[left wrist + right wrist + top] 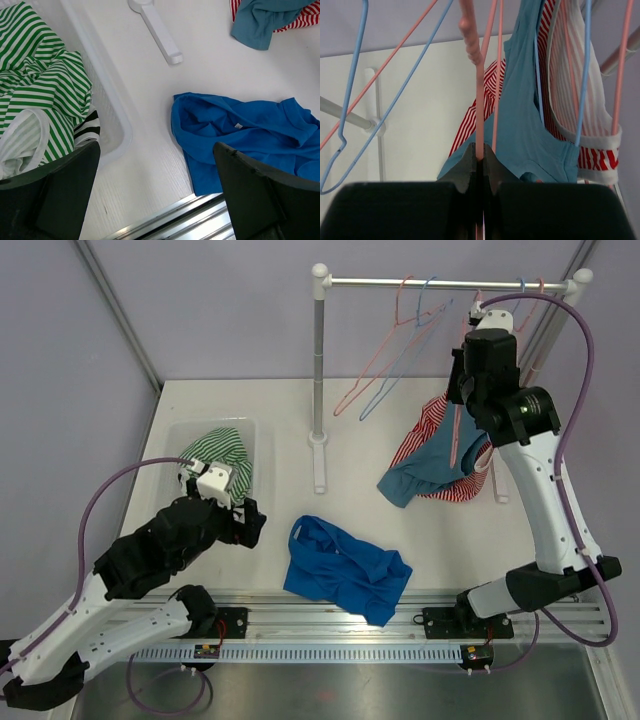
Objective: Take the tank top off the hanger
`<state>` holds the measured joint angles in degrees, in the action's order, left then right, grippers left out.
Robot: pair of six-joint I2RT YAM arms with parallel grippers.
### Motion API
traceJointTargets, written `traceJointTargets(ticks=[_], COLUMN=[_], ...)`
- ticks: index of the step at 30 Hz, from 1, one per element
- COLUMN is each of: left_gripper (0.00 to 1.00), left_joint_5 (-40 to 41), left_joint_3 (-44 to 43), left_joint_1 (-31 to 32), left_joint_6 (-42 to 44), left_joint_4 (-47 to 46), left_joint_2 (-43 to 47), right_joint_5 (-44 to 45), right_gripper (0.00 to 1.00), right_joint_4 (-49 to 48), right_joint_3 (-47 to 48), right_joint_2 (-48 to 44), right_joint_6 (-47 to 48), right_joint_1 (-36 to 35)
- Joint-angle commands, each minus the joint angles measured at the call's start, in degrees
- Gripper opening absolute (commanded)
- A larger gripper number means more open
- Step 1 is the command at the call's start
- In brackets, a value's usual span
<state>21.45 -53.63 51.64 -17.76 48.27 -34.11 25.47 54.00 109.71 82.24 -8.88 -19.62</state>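
Observation:
The robot's right gripper needs to hook the pink hanger, still held in front of the rail, onto the rail next to the empty blue hanger [439, 358] before releasing it.
A teal tank top [520, 125] hangs on a blue hanger below the rail, its lower part bunched on the table [425, 472]. My right gripper [480, 160] is shut on an empty pink hanger's wire, just left of the cloth. Behind the teal one hangs a red-striped tank top [565, 90] on a pink hanger. A bright blue tank top [345, 570] lies crumpled on the table near the front rail. My left gripper [157, 190] is open and holds nothing, hovering between that blue top [240, 135] and the bin.
A clear bin [107, 107] at the left holds a green-striped top [40, 85]. The rack's rail [440, 284] carries an empty pink hanger [375, 380] and an empty blue hanger [400, 370]. The rack's left post and foot [319, 455] stand mid-table.

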Motion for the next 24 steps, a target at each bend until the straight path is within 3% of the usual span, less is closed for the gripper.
traceJointTargets(ticks=[1,11,24], left_gripper=[0.99,0.99,0.99], left_joint_5=[1.6,-0.1,-0.4], left_joint_3=[0.5,0.8,0.9], left_joint_1=[-0.7,-0.8,-0.9], left_joint_6=[0.8,0.8,0.8], left_joint_4=[-3.2,-3.3,-3.4], left_joint_2=[0.9,-1.0,-1.7], right_joint_5=[-3.2,-10.1,-18.2], right_gripper=[0.00,0.00,0.00], right_joint_4=[-5.6,-2.1,-1.5], right_joint_3=[5.9,22.4,21.5], right_joint_2=[3.2,18.7,21.7], right_joint_6=[2.4,3.8,1.5], right_joint_1=[2.2,4.9,4.9])
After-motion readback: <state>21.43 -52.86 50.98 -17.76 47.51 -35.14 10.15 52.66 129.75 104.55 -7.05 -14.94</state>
